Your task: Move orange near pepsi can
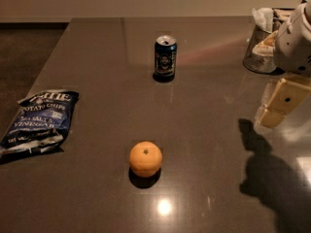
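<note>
Next, my gripper goes next to the orange [146, 159] at the front of the table and closes around it, because it belongs near the pepsi can.
The orange [145, 158] sits on the dark table, front centre, with its dark star-shaped stem mark facing up. The pepsi can [165, 58] stands upright further back, well beyond the orange, a dark blue can with a silver top. My gripper [280, 103] hangs above the table at the right edge of the view, below the white arm [296, 42]. It is far to the right of both the orange and the can, and holds nothing that I can see. Its shadow falls on the table below it.
A blue potato chip bag [40, 120] lies flat at the table's left edge. A clear container [262, 47] with pale items stands at the back right, just behind the arm. The table's [97, 47] left edge meets a darker floor.
</note>
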Controlling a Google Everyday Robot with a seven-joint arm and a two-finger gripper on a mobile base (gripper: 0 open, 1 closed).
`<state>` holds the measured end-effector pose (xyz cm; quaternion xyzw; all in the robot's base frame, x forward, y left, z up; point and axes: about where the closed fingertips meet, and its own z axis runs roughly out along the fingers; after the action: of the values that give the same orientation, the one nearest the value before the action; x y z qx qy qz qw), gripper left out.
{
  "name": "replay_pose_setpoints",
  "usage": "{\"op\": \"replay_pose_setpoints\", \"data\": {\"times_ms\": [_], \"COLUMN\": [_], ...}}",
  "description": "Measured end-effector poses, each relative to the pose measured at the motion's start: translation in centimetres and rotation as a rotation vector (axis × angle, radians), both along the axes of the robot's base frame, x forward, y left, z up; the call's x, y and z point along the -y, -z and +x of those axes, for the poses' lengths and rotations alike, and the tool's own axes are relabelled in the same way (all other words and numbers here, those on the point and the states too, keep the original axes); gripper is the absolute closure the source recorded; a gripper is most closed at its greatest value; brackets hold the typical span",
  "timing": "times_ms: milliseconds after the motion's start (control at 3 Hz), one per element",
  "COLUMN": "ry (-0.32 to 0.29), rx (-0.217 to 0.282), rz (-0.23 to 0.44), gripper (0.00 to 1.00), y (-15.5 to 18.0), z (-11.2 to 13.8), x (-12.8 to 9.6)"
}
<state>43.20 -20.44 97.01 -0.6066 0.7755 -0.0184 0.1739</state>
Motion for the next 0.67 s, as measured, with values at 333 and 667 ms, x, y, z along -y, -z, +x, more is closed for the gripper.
{"op": "replay_pose_setpoints", "data": {"times_ms": [333, 667], "ry": [-0.026, -0.061], "rx": [-0.032, -0.072], "rz": [0.063, 0.138], "gripper": [0.00, 0.00], "y": [1.6, 3.3], "z": [-1.4, -3.0], "x": [-1.5, -3.6]}}
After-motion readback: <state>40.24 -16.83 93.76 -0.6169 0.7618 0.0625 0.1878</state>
